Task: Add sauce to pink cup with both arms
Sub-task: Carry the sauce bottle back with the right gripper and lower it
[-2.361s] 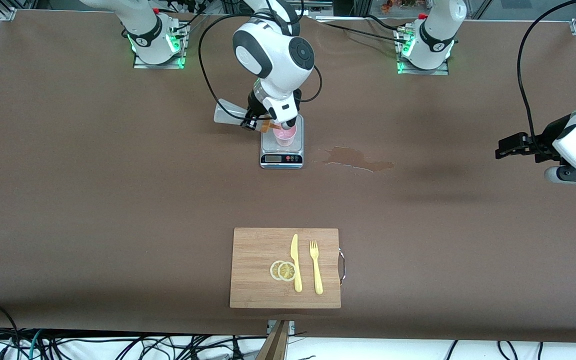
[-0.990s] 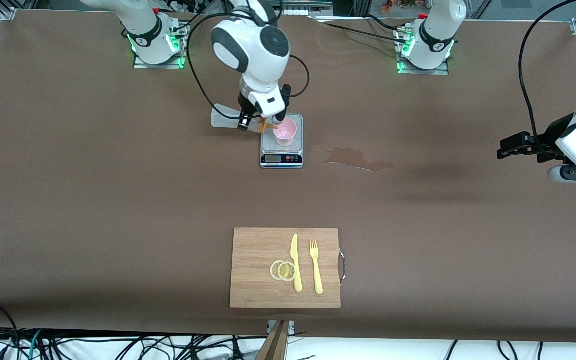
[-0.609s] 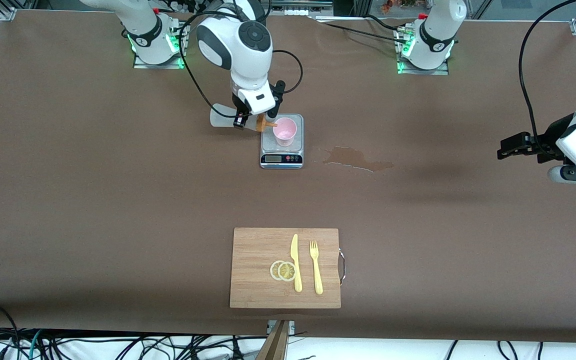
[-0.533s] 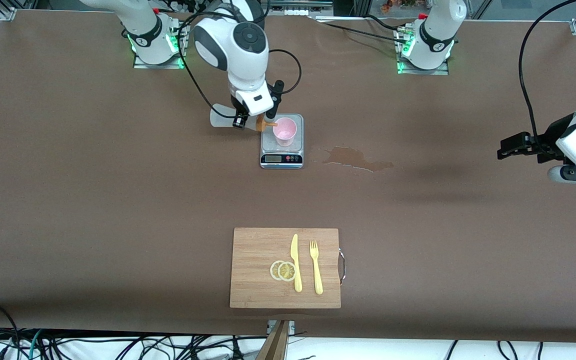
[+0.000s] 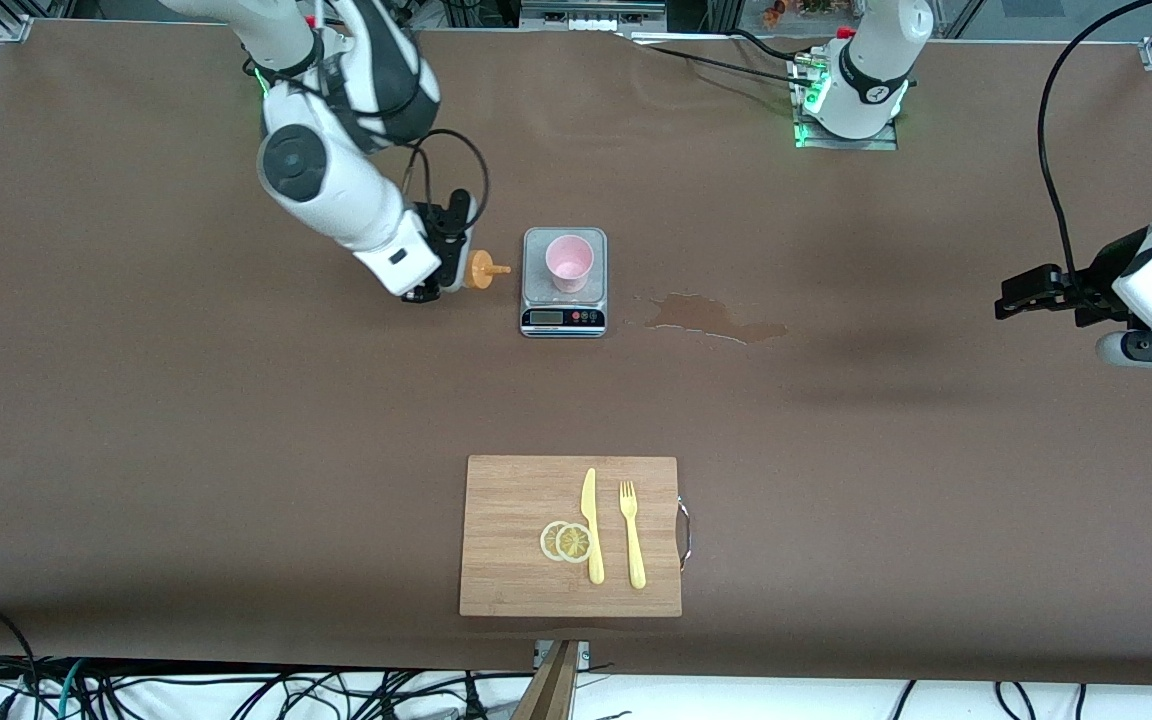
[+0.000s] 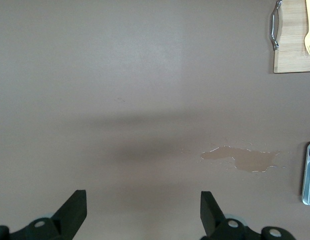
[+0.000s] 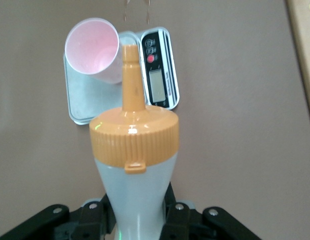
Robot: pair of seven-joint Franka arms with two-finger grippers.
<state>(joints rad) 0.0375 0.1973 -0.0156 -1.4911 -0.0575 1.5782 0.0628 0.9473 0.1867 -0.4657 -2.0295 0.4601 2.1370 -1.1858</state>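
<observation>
Next, I release the sauce bottle from my right gripper so it stands upright on the bare table (image 5: 345, 320), well away from the scale and level with the scale's display.
The pink cup (image 5: 570, 262) (image 7: 92, 47) stands upright on the grey scale (image 5: 563, 318) (image 7: 160, 75). My right gripper (image 5: 441, 272) (image 7: 137, 215) is shut on the sauce bottle (image 5: 481, 269) (image 7: 135, 150), a whitish bottle with an orange cap. It holds the bottle lying level over the table beside the scale, toward the right arm's end. The nozzle points at the cup and stops short of the scale. My left gripper (image 5: 1011, 297) (image 6: 142, 215) waits open and empty over the table at the left arm's end.
A wooden cutting board (image 5: 506, 500) (image 6: 295, 55) lies near the front edge with a yellow knife (image 5: 591, 525), a fork (image 5: 632, 535) and lemon slices (image 5: 566, 541). A pale stain (image 5: 716, 318) (image 6: 242, 157) marks the table beside the scale.
My right arm has drawn back from the cup toward its own end of the table, carrying the bottle. The nozzle has left the cup's rim. The left arm has not moved.
</observation>
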